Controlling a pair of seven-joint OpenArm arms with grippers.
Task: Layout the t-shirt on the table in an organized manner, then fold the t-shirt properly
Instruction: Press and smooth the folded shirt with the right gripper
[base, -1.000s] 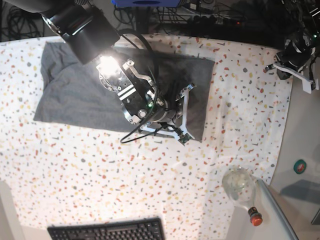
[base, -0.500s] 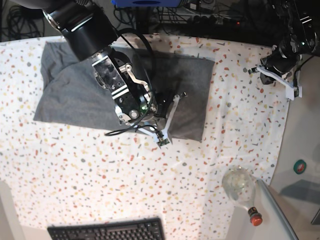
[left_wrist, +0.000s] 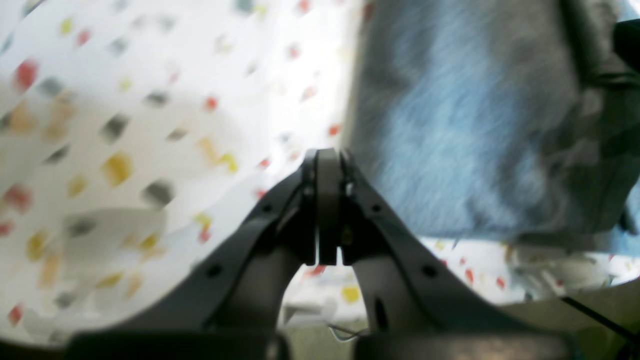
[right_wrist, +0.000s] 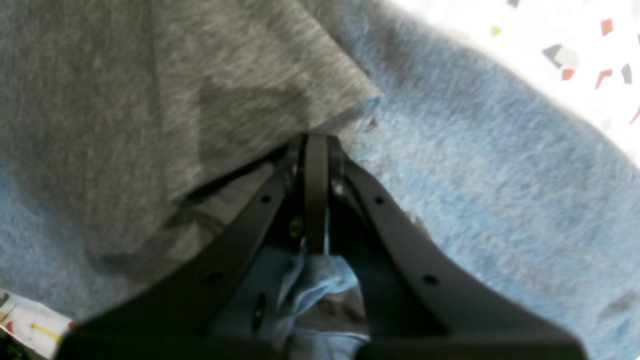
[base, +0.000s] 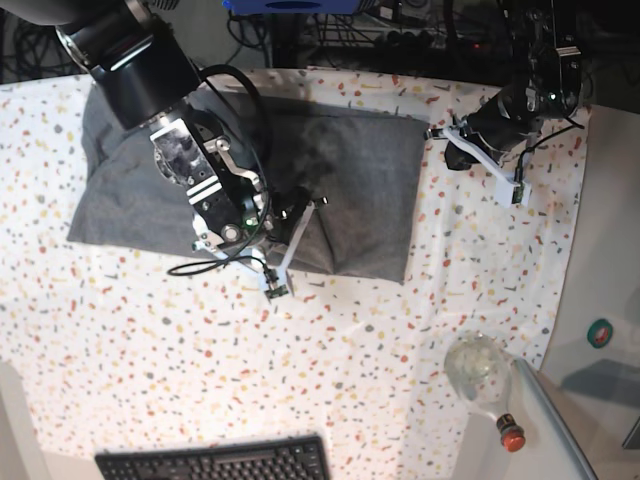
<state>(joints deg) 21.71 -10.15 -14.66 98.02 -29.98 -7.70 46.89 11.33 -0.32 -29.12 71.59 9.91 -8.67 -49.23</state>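
The flap's edge runs at a slant over bunched cloth at the robot's right gripper, so that gripper should open, grasp the flap (right_wrist: 252, 108) close by and pull the flap's edge straight.
The grey t-shirt (base: 130, 190) lies as a wide folded band across the far left and middle of the speckled table (base: 350, 370). My right gripper (base: 298, 208) sits over the shirt's near middle. In the right wrist view the right gripper (right_wrist: 315, 147) is shut at the corner of a raised flap of the t-shirt (right_wrist: 150, 100), with bunched cloth showing between its fingers. My left gripper (base: 462, 150) hovers just past the shirt's right edge. The left wrist view shows the left gripper (left_wrist: 327, 155) shut and empty above the table (left_wrist: 150, 125), with the t-shirt (left_wrist: 450, 125) to its right.
A clear bottle (base: 482, 372) with a red cap lies near the table's front right corner. A black keyboard (base: 215, 462) sits at the front edge. A plain white ledge (base: 605, 250) with a green roll (base: 600, 332) runs along the right. Cables lie behind the table.
My right gripper has swept left and toward the front across the shirt. My left arm has come in from the table's right edge to the shirt's right edge.
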